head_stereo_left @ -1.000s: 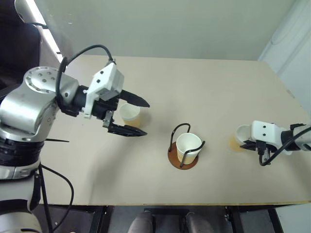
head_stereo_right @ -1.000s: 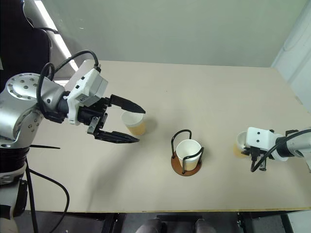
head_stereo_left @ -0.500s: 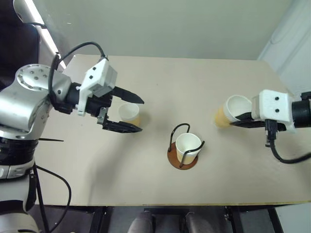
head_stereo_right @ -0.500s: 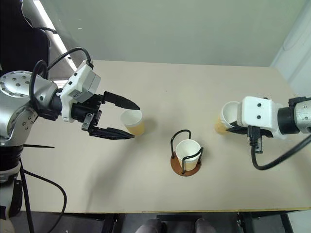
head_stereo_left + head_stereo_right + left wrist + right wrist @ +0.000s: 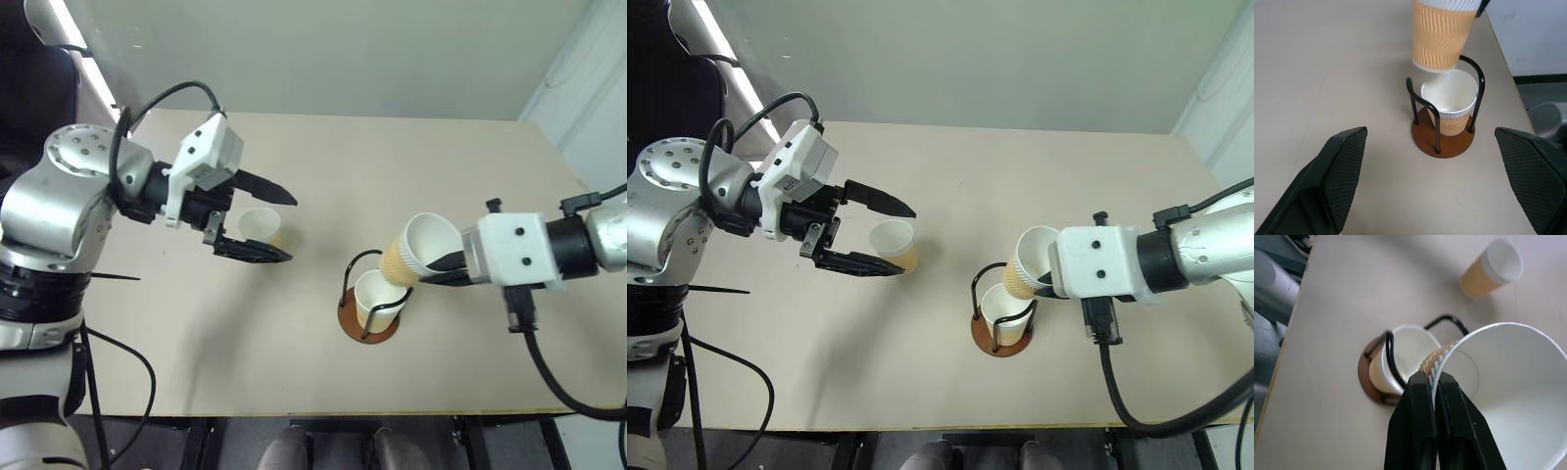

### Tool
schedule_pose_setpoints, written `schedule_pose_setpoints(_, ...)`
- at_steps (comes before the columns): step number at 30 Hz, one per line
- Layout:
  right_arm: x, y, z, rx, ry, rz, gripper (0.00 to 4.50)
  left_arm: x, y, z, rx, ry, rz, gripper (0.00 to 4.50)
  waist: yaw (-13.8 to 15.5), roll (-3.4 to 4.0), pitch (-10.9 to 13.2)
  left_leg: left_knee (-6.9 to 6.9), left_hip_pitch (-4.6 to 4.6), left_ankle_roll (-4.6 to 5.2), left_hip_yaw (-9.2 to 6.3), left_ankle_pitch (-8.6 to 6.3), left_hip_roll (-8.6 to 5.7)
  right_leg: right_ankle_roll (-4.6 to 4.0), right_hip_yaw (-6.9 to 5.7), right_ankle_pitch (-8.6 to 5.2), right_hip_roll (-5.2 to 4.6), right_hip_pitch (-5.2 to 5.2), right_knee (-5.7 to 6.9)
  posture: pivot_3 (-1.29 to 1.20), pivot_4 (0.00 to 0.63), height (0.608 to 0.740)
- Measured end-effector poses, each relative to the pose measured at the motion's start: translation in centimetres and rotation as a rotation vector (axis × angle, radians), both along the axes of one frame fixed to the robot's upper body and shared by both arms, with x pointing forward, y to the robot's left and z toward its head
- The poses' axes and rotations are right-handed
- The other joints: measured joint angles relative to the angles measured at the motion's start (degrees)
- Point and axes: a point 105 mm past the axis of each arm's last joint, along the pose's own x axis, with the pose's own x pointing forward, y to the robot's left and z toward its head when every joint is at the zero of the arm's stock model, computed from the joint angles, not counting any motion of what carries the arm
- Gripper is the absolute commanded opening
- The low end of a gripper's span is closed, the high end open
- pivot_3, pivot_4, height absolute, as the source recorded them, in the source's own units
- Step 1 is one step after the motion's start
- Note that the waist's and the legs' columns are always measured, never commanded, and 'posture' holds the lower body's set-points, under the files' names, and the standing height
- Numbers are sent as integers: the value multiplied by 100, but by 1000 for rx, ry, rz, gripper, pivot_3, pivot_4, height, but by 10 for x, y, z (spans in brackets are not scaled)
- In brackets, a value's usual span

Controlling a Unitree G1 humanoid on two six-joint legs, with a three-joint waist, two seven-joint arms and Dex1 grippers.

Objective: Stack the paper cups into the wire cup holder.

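My right gripper will release its paper cup, which hangs tilted just above the holder, inside the upright cup in the wire cup holder [image 5: 384, 293] [image 5: 1408, 354].
The wire cup holder [image 5: 353, 325] stands mid-table with one paper cup [image 5: 372, 297] upright inside it. My right gripper [image 5: 1432, 378] is shut on the rim of a second paper cup [image 5: 416, 250]. That cup hangs tilted just above and to the right of the holder, its base over the nested cup's mouth. A third paper cup [image 5: 258, 226] stands on the table to the left. My left gripper [image 5: 291, 229] hovers open well above the table, higher than this cup, and points toward the holder [image 5: 1442, 144].
The tan table [image 5: 245, 362] reaches to a front edge near me and a right edge beyond the right arm. Black cables trail from both wrists. A pale wall rises behind the table.
My right gripper lifted its cup off the table at the right and carried it left and up to just above the holder, tilting it. The left gripper stayed where it was, open.
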Motion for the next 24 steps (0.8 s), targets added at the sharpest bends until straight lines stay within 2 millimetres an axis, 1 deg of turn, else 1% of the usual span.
schedule_pose_setpoints(4, 2, 6, 0, 3, 0, 22, 40, 0, 0, -1, 2, 2, -4, 4500, -1, 0, 0, 0, -1, 1, 0, 0, 0, 0, 0, 0, 0, -1, -1, 0, 150, 740)
schedule_pose_setpoints(10, 1, 8, -4, 0, 21, 38, 40, 0, 0, -1, 3, 2, -4, 4500, 2, 0, 0, -1, -1, 1, -1, -1, 1, 0, -1, 0, 0, 0, -3, 0, 150, 740)
schedule_pose_setpoints(15, 0, 9, -15, -22, 61, 53, 40, 0, 0, -1, 3, 2, -4, 4500, 1, 0, 0, -2, -2, 1, -1, 0, 0, 0, -1, 0, 0, 0, -3, 0, 150, 740)
schedule_pose_setpoints(19, 0, 9, -18, -37, 48, 63, 40, 0, 0, -1, 3, 1, -3, 4500, 2, 0, 0, -2, -1, 1, -1, -1, 1, 0, -1, 0, 0, 0, -3, 0, 150, 740)
schedule_pose_setpoints(24, 3, 7, -27, -71, 44, 75, 40, 0, -1, 0, 4, 0, -2, 4500, 2, 0, 0, -1, -2, 1, -1, -1, 1, 0, -1, 0, 0, 0, -3, 0, 150, 740)
